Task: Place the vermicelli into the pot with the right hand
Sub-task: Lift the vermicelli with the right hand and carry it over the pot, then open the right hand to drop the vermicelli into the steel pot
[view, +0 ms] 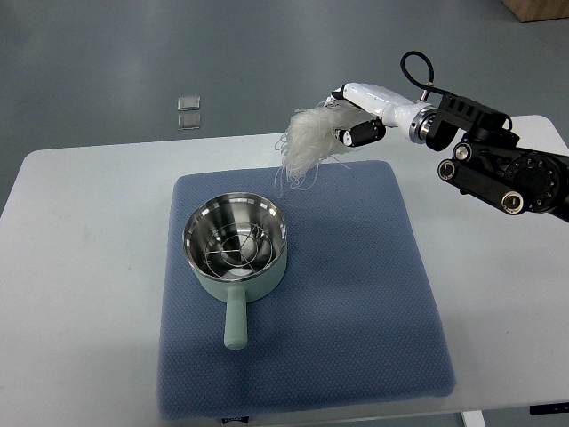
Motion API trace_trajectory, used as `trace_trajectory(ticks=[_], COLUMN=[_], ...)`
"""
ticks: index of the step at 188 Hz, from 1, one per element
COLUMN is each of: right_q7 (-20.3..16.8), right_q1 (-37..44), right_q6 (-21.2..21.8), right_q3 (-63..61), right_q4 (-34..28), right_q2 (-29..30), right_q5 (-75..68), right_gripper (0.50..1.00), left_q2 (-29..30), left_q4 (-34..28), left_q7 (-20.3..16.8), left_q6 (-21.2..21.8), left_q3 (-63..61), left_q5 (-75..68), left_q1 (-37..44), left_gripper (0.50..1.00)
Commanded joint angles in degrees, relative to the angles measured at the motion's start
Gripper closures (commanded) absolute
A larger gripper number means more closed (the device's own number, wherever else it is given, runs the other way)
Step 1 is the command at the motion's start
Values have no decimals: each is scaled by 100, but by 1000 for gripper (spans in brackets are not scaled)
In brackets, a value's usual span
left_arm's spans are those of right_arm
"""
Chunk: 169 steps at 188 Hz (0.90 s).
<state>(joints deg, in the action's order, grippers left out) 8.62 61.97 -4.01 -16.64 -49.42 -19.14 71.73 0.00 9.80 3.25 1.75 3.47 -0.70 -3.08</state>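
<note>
Next, I release the white vermicelli, now held above the mat's far edge, with my right gripper inside the pale green pot [233, 225], against its far rim.
A pale green pot [236, 246] with a shiny steel inside and a short handle pointing toward me stands on a blue mat [356, 294]. My right hand [354, 117] comes in from the right edge and is shut on a bundle of white vermicelli [307, 147]. It holds the bundle in the air above the mat's far edge, up and to the right of the pot. Loose strands hang down toward the pot's far rim. The left arm is out of view.
The mat lies on a white table [80, 267]. Two small clear squares [188, 111] lie on the grey floor beyond the table's far edge. A brown box corner [538, 9] shows at the top right.
</note>
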Motion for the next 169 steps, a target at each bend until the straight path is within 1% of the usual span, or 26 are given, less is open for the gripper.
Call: trace_trajectory(ticks=[1, 30, 47, 66, 104, 113, 169], right_q7=[9, 9, 17, 88, 114, 105, 114], right_q1=[61, 70, 70, 52, -18, -80, -36], right_q6=[41, 217, 270, 436, 551, 560, 648], right_q3=[-216, -489, -489, -489, -375, -349, 179], right_q4=[-261, -867, -1105, -1307, -1509, -1553, -1562], right_q2=[-133, -344, -415, -459, -318, -204, 156], right_q5=[-168, -212, -212, -212, -159, -124, 43], right_gripper=[1000, 1000, 1000, 1000, 1000, 1000, 1000], left_q2=[0, 0, 0, 0, 0, 0, 0], left_q4=[-5, 4, 4, -5, 4, 4, 13], left_q7=[0, 0, 0, 0, 0, 0, 0], left_q6=[1, 1, 1, 1, 10, 1, 1], left_q3=[4, 5, 5, 5, 5, 13, 13], left_q5=[0, 0, 0, 0, 0, 0, 0], left_q1=[0, 0, 0, 0, 0, 0, 0], left_gripper=[500, 500, 500, 500, 500, 500, 500])
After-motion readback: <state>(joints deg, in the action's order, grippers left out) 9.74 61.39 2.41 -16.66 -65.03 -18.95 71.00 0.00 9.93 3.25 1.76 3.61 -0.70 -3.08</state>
